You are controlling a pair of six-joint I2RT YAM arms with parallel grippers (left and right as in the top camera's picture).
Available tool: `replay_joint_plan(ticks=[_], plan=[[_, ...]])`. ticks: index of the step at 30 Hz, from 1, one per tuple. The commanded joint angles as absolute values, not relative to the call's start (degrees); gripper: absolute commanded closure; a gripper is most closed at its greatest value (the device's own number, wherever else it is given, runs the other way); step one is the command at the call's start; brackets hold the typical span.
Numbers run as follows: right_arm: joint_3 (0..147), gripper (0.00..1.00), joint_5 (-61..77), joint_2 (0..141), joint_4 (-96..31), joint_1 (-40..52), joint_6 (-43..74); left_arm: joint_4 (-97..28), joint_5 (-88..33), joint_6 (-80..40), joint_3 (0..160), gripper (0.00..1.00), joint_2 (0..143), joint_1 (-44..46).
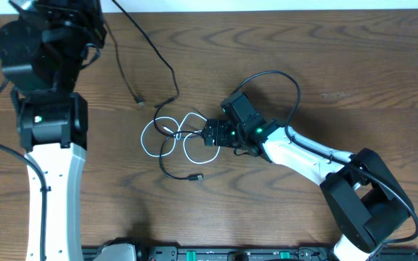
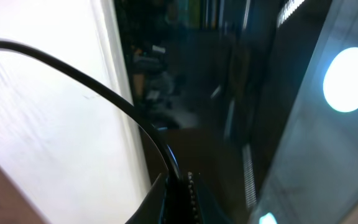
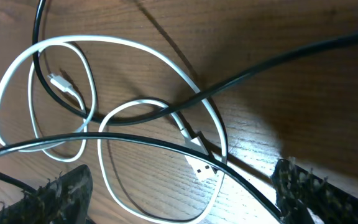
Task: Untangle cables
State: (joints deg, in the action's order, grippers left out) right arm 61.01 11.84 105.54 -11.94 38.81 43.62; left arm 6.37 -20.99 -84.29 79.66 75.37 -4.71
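My left gripper has the black cable. It will let the cable go on the wood in the table's far corner (image 1: 56,55), clear of the white loops.
The cables lie tangled at mid-table. A white cable (image 1: 149,138) forms loops, and its USB plug (image 3: 204,167) rests on the wood. One black cable (image 1: 169,170) crosses the loops and ends in a plug (image 1: 195,177). My right gripper (image 1: 210,135) hovers open at the right edge of the tangle. Its fingers (image 3: 58,196) stand wide either side of a white loop (image 3: 160,214) and a black strand (image 3: 241,180), gripping neither. At the far left my left gripper (image 1: 96,30) is raised and shut on another black cable (image 2: 92,87), which trails down to the table (image 1: 167,69).
The right arm's own thicker black wire (image 1: 285,76) arcs above its wrist. A black plug (image 1: 140,101) left of the trailing strand is the other end of the black cable that runs up to my left gripper. The left arm's white base link (image 1: 53,196) stands along the table's left side.
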Motion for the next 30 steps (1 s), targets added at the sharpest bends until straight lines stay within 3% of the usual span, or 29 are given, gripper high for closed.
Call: replay_joint_plan(ticks=[1,4,11,12,15,21,30], plan=[[61.1,0.1,10.63,105.78,-11.77,39.05,39.0,7.49,-23.46,-63.02,80.93,0.93,77.6,-2.92],[61.1,0.1,10.61,105.78,-11.62,39.09,38.3,5.48,-25.28,-50.76,80.9,0.93,79.66,-1.39],[61.1,0.16,10.66,105.75,-11.84,39.09,34.61,-0.25,-20.95,-48.05,80.9,0.92,80.42,-1.19],[61.1,0.15,10.79,105.6,-11.81,39.09,34.63,-0.27,-20.99,-48.05,80.9,0.92,80.42,-1.19],[61.1,0.01,11.14,103.94,-12.27,38.98,34.63,-0.43,-21.67,-48.86,80.9,0.93,80.25,-1.19],[61.1,0.01,11.07,97.1,-15.38,39.16,34.57,0.08,-26.85,-48.99,80.9,0.92,80.16,-1.19],[61.1,0.01,11.09,91.85,-17.39,39.11,33.89,7.38,-29.61,-37.12,81.21,0.93,80.27,-0.93]])
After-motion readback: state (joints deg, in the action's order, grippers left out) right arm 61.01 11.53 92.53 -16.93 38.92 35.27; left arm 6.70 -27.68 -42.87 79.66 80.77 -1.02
